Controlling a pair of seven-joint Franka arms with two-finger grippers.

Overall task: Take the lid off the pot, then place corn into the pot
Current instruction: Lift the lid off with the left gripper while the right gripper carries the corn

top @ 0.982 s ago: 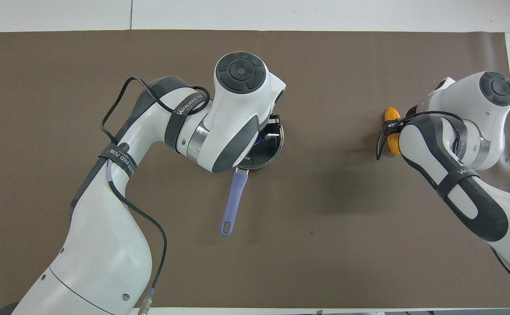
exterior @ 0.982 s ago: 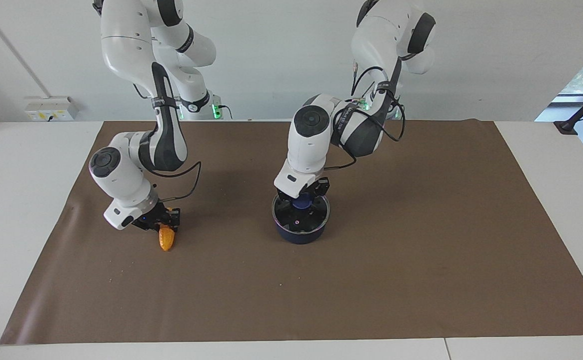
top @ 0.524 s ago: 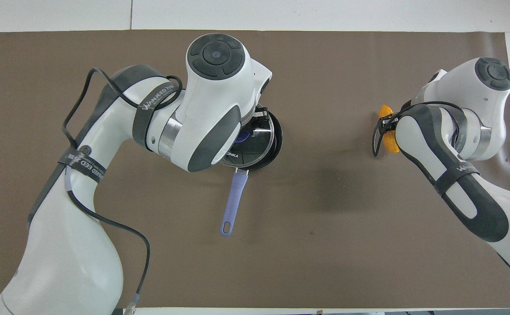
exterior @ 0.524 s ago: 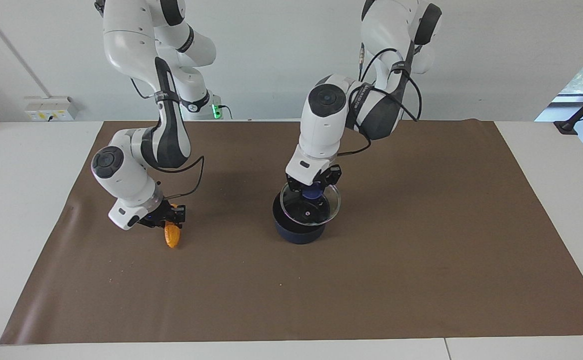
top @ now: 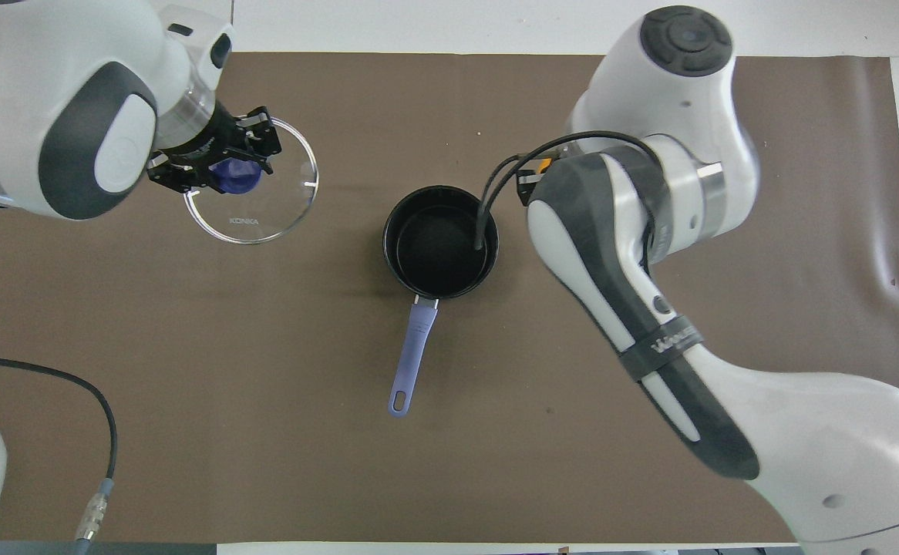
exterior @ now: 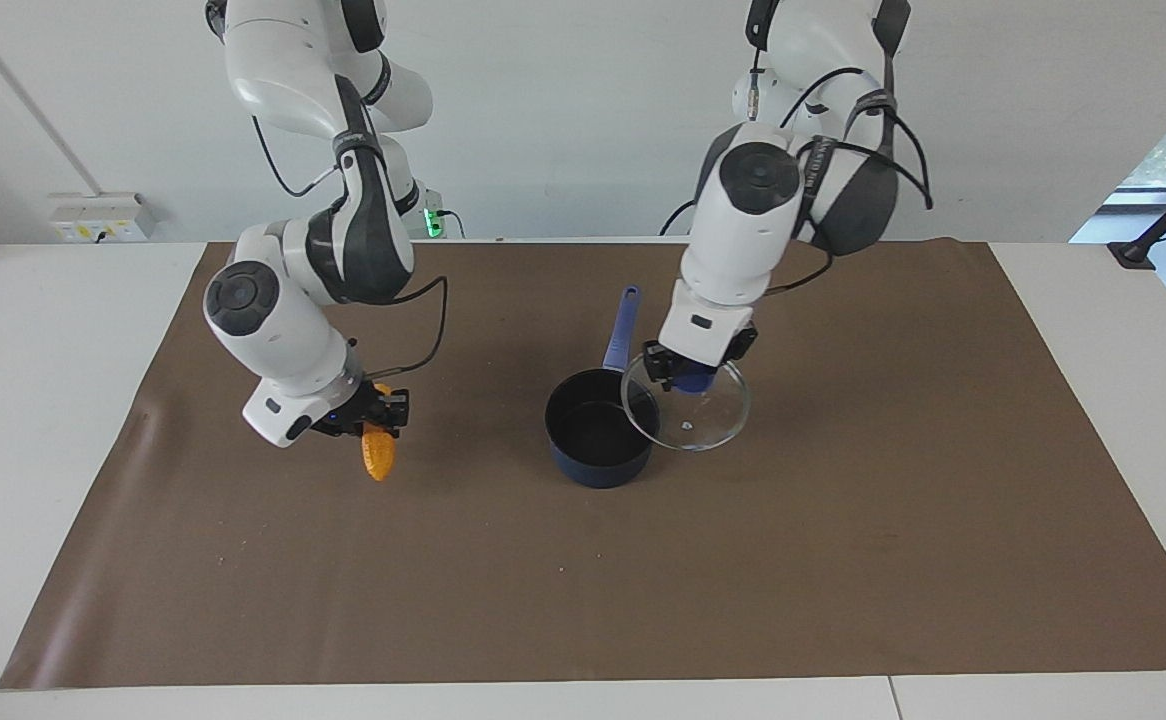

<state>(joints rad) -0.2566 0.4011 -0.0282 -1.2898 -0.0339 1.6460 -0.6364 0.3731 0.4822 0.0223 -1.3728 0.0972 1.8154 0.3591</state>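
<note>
Next, I should carry the glass lid aside and lower it with my left gripper, so that it can rest on the bare brown mat (top: 129, 284) beyond the bend of the loose cable; it's too early to let go.
The pot (exterior: 598, 462) stands open on the brown mat, its black inside (top: 438, 247) bare and its blue handle (top: 412, 358) pointing toward the robots. My left gripper (exterior: 691, 372) is shut on the blue knob (top: 234, 173) of the glass lid (exterior: 705, 415). It holds the lid in the air beside the pot, toward the left arm's end. My right gripper (exterior: 375, 418) is shut on the corn (exterior: 379, 452), held above the mat toward the right arm's end. In the overhead view the right arm hides all but an orange tip of the corn (top: 545, 163).
The brown mat (exterior: 843, 560) covers most of the white table (exterior: 1123, 340). A loose cable (top: 102, 416) from the left arm hangs over the mat's near edge. A socket box (exterior: 103, 215) sits on the wall by the right arm's end.
The left gripper lifted the lid off the pot and carried it up and toward the left arm's end. The right gripper raised the corn off the mat and moved it toward the pot.
</note>
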